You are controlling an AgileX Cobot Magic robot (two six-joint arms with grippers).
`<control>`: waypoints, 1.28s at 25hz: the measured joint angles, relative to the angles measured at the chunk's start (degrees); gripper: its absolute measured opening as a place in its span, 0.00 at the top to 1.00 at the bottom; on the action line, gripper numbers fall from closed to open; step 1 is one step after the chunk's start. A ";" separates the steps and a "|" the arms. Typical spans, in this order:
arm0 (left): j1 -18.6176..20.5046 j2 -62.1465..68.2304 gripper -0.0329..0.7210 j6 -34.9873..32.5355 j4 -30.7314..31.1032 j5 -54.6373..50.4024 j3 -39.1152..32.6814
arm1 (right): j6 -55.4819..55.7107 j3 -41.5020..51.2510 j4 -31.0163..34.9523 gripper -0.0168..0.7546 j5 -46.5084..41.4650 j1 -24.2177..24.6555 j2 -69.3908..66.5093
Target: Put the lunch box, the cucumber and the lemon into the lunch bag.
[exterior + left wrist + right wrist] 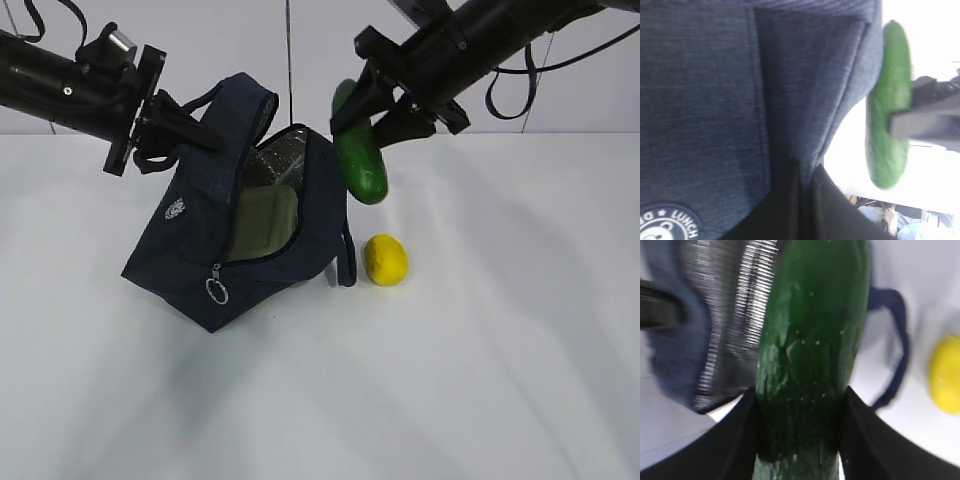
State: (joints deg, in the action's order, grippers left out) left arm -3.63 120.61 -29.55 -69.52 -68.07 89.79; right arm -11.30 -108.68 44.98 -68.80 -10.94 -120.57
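Observation:
My right gripper is going to put the cucumber inside the lunch bag (275, 187). It will let go of it between the lunch box's lid and the foil lining.
The navy lunch bag (190, 250) stands tilted on the white table, its mouth open to the right and its foil lining (735, 315) showing. Inside it lies the lunch box (262, 222), pale green lid facing out. My left gripper (200, 130) is shut on the lunch bag's upper fabric (705, 100) and holds it up. My right gripper (375, 115) is shut on the dark green cucumber (362, 165), which hangs upright just right of the bag's mouth (810, 340). The yellow lemon (385, 259) rests on the table beside the bag's lower handle (896, 340).
The white table (480, 380) stretches wide in front and to the right. A thin dark cable (290, 60) hangs behind the bag. The bag's zipper ring pull (217, 290) dangles at its front lower edge.

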 joint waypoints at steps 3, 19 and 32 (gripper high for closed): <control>0.00 0.00 0.97 -0.12 -0.29 0.00 0.00 | -1.66 -0.25 5.44 0.53 2.85 -0.75 -0.10; 0.00 0.00 0.97 -0.81 -2.96 0.00 0.00 | -2.27 -0.25 14.02 0.53 8.30 -5.15 -8.23; -1.54 0.00 0.97 -1.26 -3.59 0.00 0.00 | -3.27 -0.25 16.79 0.50 11.70 -5.15 -10.30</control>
State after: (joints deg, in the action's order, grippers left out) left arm -5.18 120.61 -30.81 -73.11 -68.07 89.79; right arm -14.57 -108.94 61.77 -57.09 -16.10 -130.87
